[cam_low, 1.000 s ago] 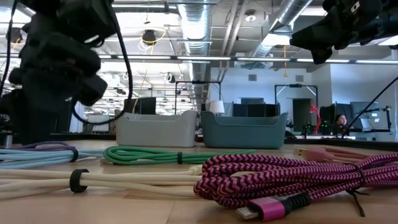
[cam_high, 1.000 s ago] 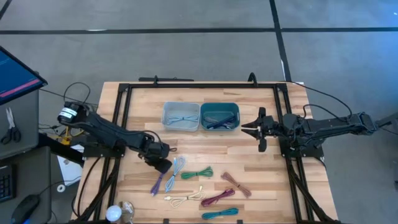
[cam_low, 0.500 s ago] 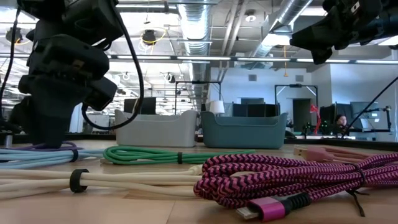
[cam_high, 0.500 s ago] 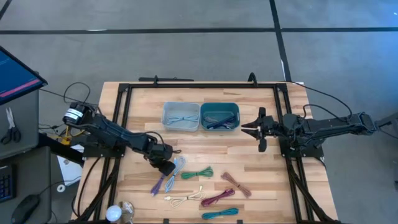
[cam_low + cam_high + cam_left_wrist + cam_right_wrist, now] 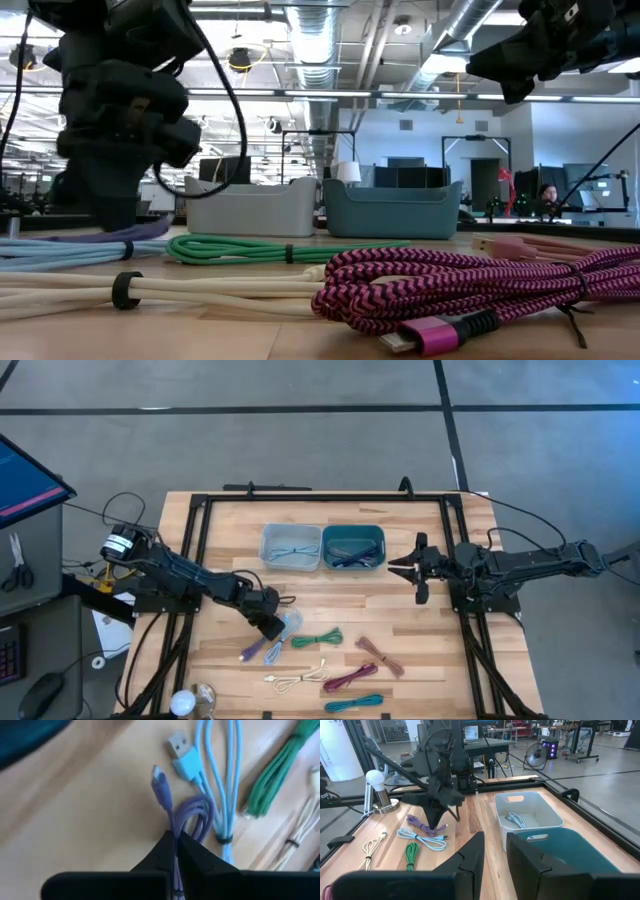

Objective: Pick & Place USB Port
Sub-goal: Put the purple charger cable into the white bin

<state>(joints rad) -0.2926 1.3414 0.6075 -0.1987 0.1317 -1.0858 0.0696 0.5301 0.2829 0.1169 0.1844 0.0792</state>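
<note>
I will let go of the purple cable with my left gripper in the pale grey bin [image 5: 305, 544], toward that bin's side near the teal bin.
Several coiled USB cables lie on the wooden table. My left gripper [image 5: 272, 628] stands over the purple cable [image 5: 192, 812], shut on it, and is also seen in the low view [image 5: 115, 215]. Next to it lie a light blue cable [image 5: 220, 775], a green cable [image 5: 318, 639] and a cream cable [image 5: 298, 679]. A magenta cable [image 5: 450, 285] is nearest the low camera. My right gripper [image 5: 405, 565] hangs open above the table, right of the teal bin [image 5: 353, 547], touching nothing. My left gripper pinches the purple cable's bundled strands [image 5: 176, 836] between its two fingertips, a little behind the plug end [image 5: 159, 777]. The fingers slant down from the table's left side. The cable is being lifted off the table.
A pale grey bin [image 5: 291, 547] and the teal bin stand side by side at the table's far middle, each with a cable inside. A brown cable [image 5: 380, 656] and a teal cable [image 5: 353, 702] lie at the near right. A small lamp [image 5: 376, 782] stands at the near left corner.
My left gripper has gone a little toward the table's right edge, staying low at the purple cable, rolling its wrist a little, and has shut on it. The purple cable's far end has drawn together under the fingers.
</note>
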